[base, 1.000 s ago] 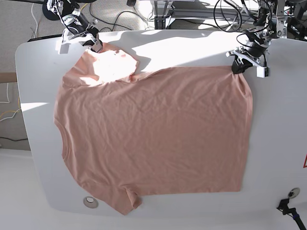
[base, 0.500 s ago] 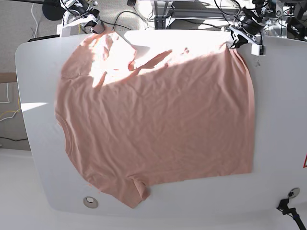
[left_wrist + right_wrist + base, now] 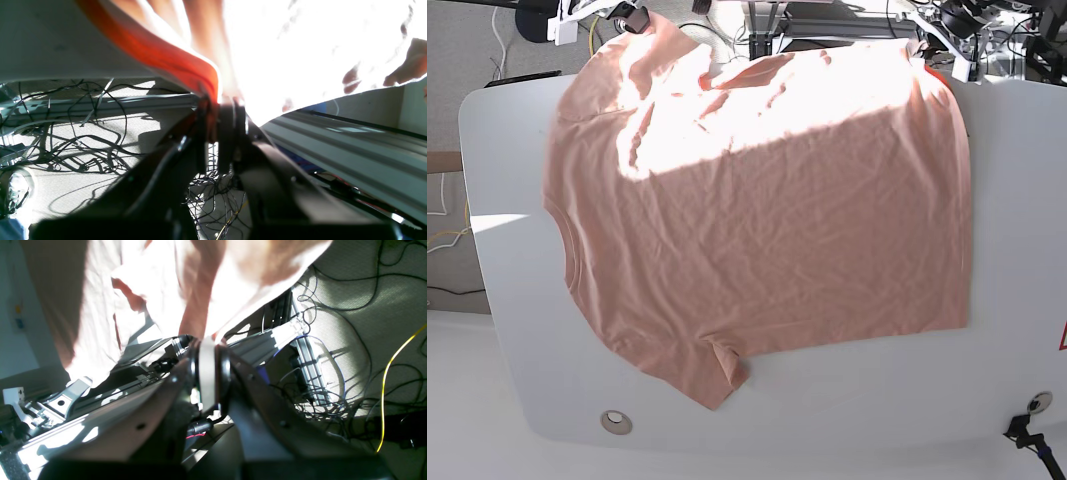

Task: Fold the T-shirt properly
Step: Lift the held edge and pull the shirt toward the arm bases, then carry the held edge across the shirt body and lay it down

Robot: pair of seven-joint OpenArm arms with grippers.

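Note:
The near sleeve will go down on the T-shirt's back just inside the neckline (image 3: 659, 267), placed there by my right gripper.
The salmon-pink T-shirt (image 3: 767, 210) lies back-up across the white table (image 3: 507, 330), neckline at the left and one sleeve toward the front. Its far edge is raised past the table's back edge. My left gripper (image 3: 924, 44), at the far right, is shut on the hem corner. In the left wrist view the gripper (image 3: 218, 100) pinches sunlit fabric of the T-shirt (image 3: 160, 50). At the far left my right gripper (image 3: 634, 20) is shut on the far sleeve. In the right wrist view that gripper (image 3: 208, 340) clamps the T-shirt (image 3: 200, 290) hanging over it.
Behind the table run aluminium frame rails (image 3: 350, 140) and a tangle of cables (image 3: 350, 373) on the floor. A round grommet (image 3: 615, 422) sits in the table's front left corner. A black connector (image 3: 1025, 436) lies at the front right.
Both grippers have moved up and toward the back, carrying the shirt's far edge beyond the table's rear edge. The whole shirt has slid away from the front.

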